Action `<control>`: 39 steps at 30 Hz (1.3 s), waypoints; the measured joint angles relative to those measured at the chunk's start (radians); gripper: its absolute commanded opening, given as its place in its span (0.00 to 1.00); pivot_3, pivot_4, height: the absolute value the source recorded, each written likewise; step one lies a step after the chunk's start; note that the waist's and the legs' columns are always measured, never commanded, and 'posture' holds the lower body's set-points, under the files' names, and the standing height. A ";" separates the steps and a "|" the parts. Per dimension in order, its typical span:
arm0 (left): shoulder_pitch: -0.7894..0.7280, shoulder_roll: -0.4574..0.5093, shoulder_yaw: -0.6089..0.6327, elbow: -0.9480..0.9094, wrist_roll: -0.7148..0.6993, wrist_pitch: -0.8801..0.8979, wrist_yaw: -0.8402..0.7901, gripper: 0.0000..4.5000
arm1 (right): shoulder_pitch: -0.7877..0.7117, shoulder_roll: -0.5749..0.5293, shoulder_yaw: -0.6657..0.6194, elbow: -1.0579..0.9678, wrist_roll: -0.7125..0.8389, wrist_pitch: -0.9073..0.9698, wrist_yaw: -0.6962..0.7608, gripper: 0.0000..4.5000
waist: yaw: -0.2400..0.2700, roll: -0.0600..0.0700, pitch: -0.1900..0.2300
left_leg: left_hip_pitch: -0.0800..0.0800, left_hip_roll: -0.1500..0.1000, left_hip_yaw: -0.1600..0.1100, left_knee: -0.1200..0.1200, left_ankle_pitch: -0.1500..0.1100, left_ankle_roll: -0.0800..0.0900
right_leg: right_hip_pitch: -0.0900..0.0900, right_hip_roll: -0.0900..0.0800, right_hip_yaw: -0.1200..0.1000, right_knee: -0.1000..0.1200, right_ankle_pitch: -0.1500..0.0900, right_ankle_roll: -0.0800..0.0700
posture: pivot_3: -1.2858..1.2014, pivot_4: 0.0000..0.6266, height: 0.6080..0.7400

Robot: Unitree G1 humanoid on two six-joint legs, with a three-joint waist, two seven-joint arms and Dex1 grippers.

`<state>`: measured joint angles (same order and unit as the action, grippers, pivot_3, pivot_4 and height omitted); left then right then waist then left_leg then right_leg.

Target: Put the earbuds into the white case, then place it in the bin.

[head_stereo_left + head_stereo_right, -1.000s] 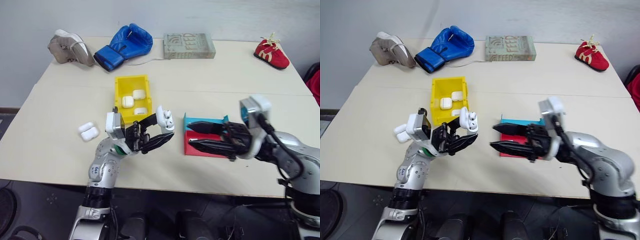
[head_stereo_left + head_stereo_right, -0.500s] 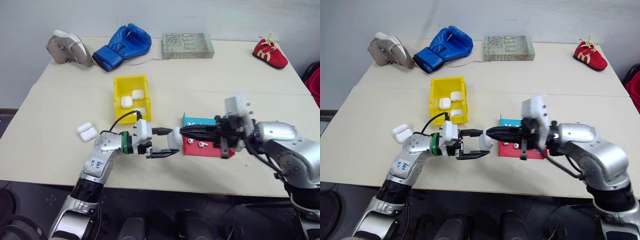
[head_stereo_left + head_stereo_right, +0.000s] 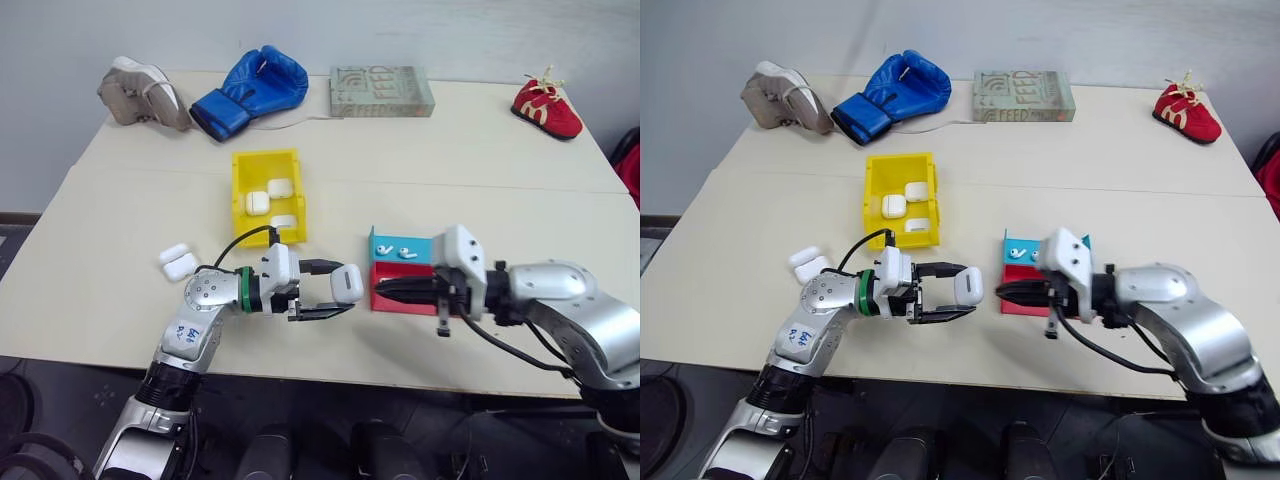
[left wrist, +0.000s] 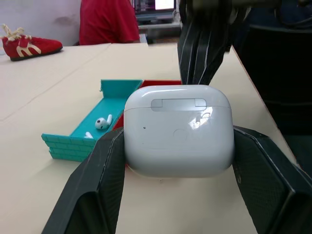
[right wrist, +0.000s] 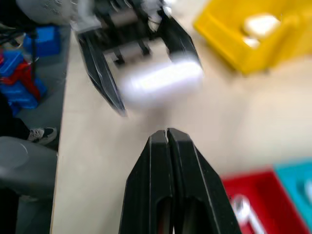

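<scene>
Next, my left gripper lets go of the closed white case between the other white cases in the yellow bin [image 3: 282, 205].
My left gripper [image 3: 346, 288] is shut on the white case [image 4: 178, 129], holding it level above the table with its lid closed. The right gripper [image 3: 384, 290] is shut with nothing in it; its tips point at the case from a short gap away, over the red tray [image 3: 392, 297]. Two earbuds [image 3: 396, 251] lie in the teal tray [image 3: 425, 246] just behind it. Two more earbuds [image 5: 241, 204] lie in the red tray. The yellow bin [image 3: 240, 196] stands behind my left gripper and holds three white cases.
Two more white cases [image 3: 178, 262] lie on the table left of my left arm. Along the far edge sit a grey shoe [image 3: 140, 93], a blue boxing glove [image 3: 250, 88], a book [image 3: 380, 90] and a red shoe [image 3: 547, 108].
The case was held up open with earbuds inside; now it is level and its lid is closed. The right gripper shut, met the case, then drew back and sank.
</scene>
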<state>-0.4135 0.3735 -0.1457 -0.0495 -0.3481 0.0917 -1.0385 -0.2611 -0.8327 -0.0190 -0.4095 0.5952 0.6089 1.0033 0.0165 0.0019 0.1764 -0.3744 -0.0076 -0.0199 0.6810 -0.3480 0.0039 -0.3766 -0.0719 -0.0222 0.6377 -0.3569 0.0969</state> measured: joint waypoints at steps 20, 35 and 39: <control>-0.305 0.019 0.306 0.185 0.052 0.351 0.650 0.62 | 0.389 0.330 -0.445 -0.167 0.017 -0.474 -0.162 0.99 | 0.006 0.000 0.000 | 0.003 0.000 0.002 0.000 0.001 -0.001 | 0.000 0.002 0.002 0.008 0.000 0.001 | 0.52 0.24 1.00; -0.214 0.204 0.312 0.164 0.009 0.339 0.405 0.99 | 0.390 0.226 -0.369 -0.009 -0.043 -0.569 -0.055 1.00 | -0.023 0.000 0.000 | 0.004 0.001 0.003 -0.002 0.001 -0.002 | 0.000 0.003 0.003 0.008 0.000 0.001 | 0.52 0.24 1.00; 0.133 0.422 0.423 -0.062 -0.075 0.361 0.170 0.99 | 0.393 0.096 -0.413 0.096 -0.036 -0.592 0.080 1.00 | -0.039 0.001 0.001 | 0.007 0.001 0.002 -0.006 0.001 -0.002 | 0.002 0.001 0.004 0.006 0.000 0.000 | 0.52 0.24 1.00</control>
<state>-0.2809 0.7954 0.2773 -0.1114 -0.4232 0.4530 -0.8681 0.1322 -0.7372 -0.4320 -0.3136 0.5595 0.0173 1.0831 -0.0225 0.0030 0.1769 -0.3676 -0.0066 -0.0176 0.6753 -0.3470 0.0016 -0.3751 -0.0709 -0.0178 0.6437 -0.3569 0.0970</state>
